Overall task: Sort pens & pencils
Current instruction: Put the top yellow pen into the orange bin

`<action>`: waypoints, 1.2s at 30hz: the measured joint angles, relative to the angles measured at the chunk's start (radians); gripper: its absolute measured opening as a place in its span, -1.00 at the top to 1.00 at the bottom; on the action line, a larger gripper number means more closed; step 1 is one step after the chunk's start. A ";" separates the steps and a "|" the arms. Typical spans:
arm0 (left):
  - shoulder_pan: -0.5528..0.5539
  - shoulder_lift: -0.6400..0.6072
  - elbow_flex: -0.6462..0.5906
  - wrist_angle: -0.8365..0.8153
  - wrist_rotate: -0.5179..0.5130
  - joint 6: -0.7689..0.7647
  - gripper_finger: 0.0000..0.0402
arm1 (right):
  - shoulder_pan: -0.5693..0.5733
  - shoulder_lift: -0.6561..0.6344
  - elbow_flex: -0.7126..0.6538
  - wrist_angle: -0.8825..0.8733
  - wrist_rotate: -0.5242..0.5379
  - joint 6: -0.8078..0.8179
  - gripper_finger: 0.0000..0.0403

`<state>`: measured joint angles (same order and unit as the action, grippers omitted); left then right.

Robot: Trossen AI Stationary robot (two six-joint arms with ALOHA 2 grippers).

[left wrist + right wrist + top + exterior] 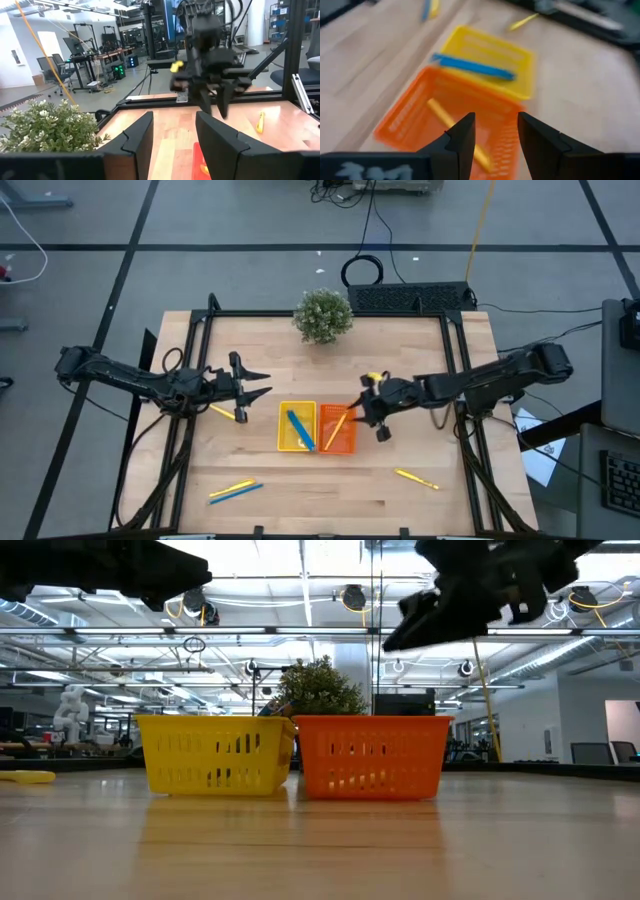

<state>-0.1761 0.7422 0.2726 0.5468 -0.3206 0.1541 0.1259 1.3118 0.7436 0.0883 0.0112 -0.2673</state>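
Note:
Next, my left gripper goes down to the loose yellow pen nearest the yellow tray and closes on the pen's body (224,413).
A blue pen (472,66) lies slanted in the yellow tray (297,427). A yellow pen (451,126) lies in the orange tray (339,430) beside it. My right gripper (495,134) hangs open above the orange tray's right side, nothing between its fingers. My left gripper (264,384) stands open and level, up off the table to the left of the trays. A loose yellow pen (222,412) lies on the table below it. More lie loose: a yellow and a blue one (235,491) near the front left, and a yellow one (415,478) at the front right.
A small potted plant (323,315) stands at the table's far edge, behind the trays. Black frame rails (455,370) run along the table's sides. Bare wood lies in front of the trays, between the loose pens.

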 joint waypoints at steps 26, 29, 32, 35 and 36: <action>0.076 -0.118 0.000 -0.233 0.024 -0.038 0.23 | -0.244 -0.160 -0.508 0.985 0.117 0.301 0.38; 0.111 -0.130 0.000 -0.268 0.032 -0.071 0.23 | -0.243 -0.159 -0.508 0.973 0.117 0.309 0.38; 0.135 -0.129 0.000 -0.268 0.033 -0.088 0.23 | -0.242 -0.160 -0.508 0.976 0.117 0.312 0.38; 0.143 -0.128 0.000 -0.269 0.033 -0.093 0.23 | -0.242 -0.160 -0.508 0.977 0.117 0.312 0.38; 0.143 -0.128 0.000 -0.272 0.033 -0.096 0.23 | -0.242 -0.160 -0.508 0.976 0.117 0.311 0.38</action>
<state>-0.0330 0.6140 0.2726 0.2749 -0.2874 0.0581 -0.1165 1.1519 0.2359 1.0645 0.1280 0.0437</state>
